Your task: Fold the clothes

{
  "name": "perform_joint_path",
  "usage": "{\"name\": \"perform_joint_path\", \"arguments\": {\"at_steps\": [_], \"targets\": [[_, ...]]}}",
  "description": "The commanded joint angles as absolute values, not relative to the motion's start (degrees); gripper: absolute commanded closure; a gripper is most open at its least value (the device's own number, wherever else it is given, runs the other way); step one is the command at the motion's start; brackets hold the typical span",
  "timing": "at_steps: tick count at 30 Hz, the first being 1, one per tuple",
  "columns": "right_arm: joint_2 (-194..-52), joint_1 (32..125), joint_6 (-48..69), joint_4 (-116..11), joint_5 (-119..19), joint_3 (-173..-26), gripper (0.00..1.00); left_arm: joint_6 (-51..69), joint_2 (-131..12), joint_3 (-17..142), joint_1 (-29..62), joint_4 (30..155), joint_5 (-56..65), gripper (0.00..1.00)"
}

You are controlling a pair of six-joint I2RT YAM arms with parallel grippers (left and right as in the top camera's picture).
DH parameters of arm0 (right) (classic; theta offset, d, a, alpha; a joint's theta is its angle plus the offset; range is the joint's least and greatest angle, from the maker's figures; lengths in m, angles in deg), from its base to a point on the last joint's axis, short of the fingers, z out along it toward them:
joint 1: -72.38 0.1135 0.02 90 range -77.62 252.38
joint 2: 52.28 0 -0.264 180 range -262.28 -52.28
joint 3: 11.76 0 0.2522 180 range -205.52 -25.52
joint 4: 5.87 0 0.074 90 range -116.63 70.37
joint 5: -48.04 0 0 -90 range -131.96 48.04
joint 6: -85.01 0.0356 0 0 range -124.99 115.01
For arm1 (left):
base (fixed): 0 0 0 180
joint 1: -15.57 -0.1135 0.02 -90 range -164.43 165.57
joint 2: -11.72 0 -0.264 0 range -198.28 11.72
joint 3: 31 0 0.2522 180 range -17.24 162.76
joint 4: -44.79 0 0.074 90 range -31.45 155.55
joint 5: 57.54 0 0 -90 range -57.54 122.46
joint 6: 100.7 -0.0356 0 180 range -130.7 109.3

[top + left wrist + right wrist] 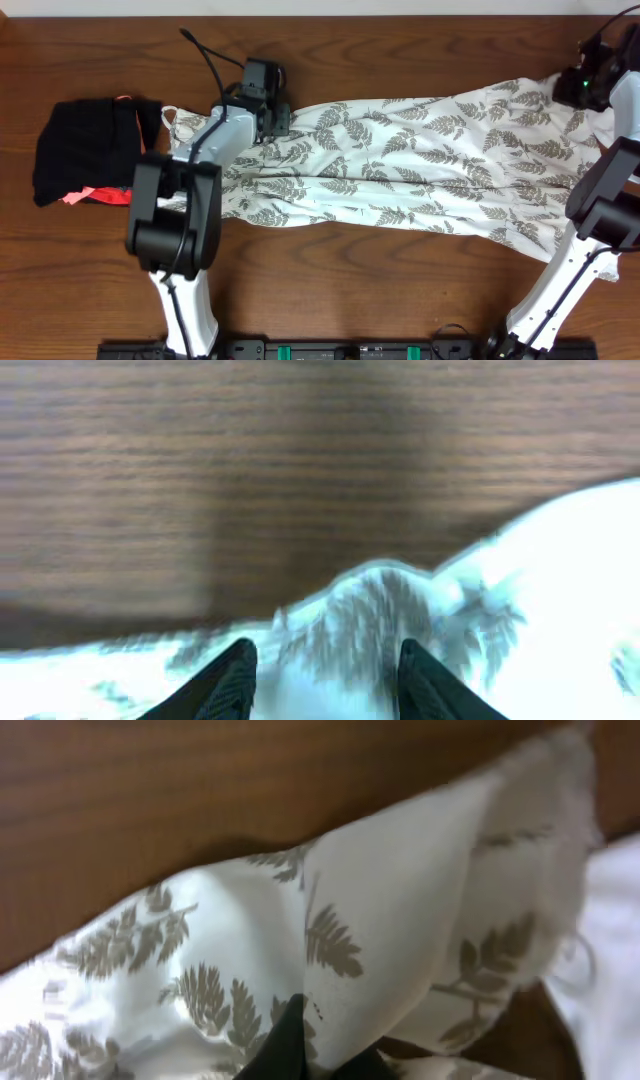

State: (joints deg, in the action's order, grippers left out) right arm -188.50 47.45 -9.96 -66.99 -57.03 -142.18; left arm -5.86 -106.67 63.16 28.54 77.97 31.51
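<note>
The dress bunches up into a hump below my left gripper's open fingers. Next, I turn that gripper at an angle and pinch the dress's far edge (298, 110) before folding.
The clothes are a white dress with a grey-green fern print (420, 160), spread lengthwise across the wooden table. Its thin straps (170, 115) lie at the left end. My left gripper (272, 108) is at the dress's far edge near the left end. In the left wrist view its fingers (325, 665) are wide apart over a blurred hump of the dress (380, 610). My right gripper (582, 88) is at the dress's far right corner. In the right wrist view its fingers (325, 1050) are shut on a fold of the dress (400, 910).
A black bundle with coral-pink trim (85, 150) lies at the table's left, just past the straps. A plain white cloth (625, 105) lies at the right edge beside the dress corner; it also shows in the right wrist view (610, 960). Bare wood (380, 280) runs along the front.
</note>
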Motion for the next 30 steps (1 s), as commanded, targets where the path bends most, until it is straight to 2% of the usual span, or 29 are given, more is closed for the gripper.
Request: {"name": "perform_joint_path", "arguments": {"at_steps": [1,6,13,15,17,20,25,30], "targets": [[-183.8,46.8,-9.7,-70.1,-54.5,-142.4,0.96,-5.7,-103.1,63.7,28.7,80.5,31.4,0.54],[-182.0,45.8,-6.7,-76.1,-46.0,-142.4,0.98,-4.1,-102.3,63.7,28.7,83.0,31.4,0.55],[-181.2,45.2,-6.8,-78.0,-45.0,-142.4,0.97,-1.0,-102.3,63.7,28.7,85.3,31.4,0.55],[-181.2,45.2,-6.8,-78.0,-45.0,-142.4,0.97,-1.0,-102.3,63.7,28.7,84.6,31.4,0.5],[-181.2,45.5,-6.8,-77.9,-45.2,-142.4,0.96,-1.0,-102.4,63.7,28.7,83.0,31.4,0.36],[-181.2,45.9,-6.8,-77.7,-45.2,-142.4,0.96,-3.3,-102.4,63.7,28.7,79.1,31.4,0.25],[-181.2,46.3,-6.8,-77.5,-45.4,-142.4,0.96,-6.8,-103.4,63.7,28.7,72.9,31.3,0.21],[-181.2,46.5,-7.0,-77.2,-45.4,-142.4,0.96,-21.8,-105.6,63.7,28.7,72.6,31.4,0.22]]}}
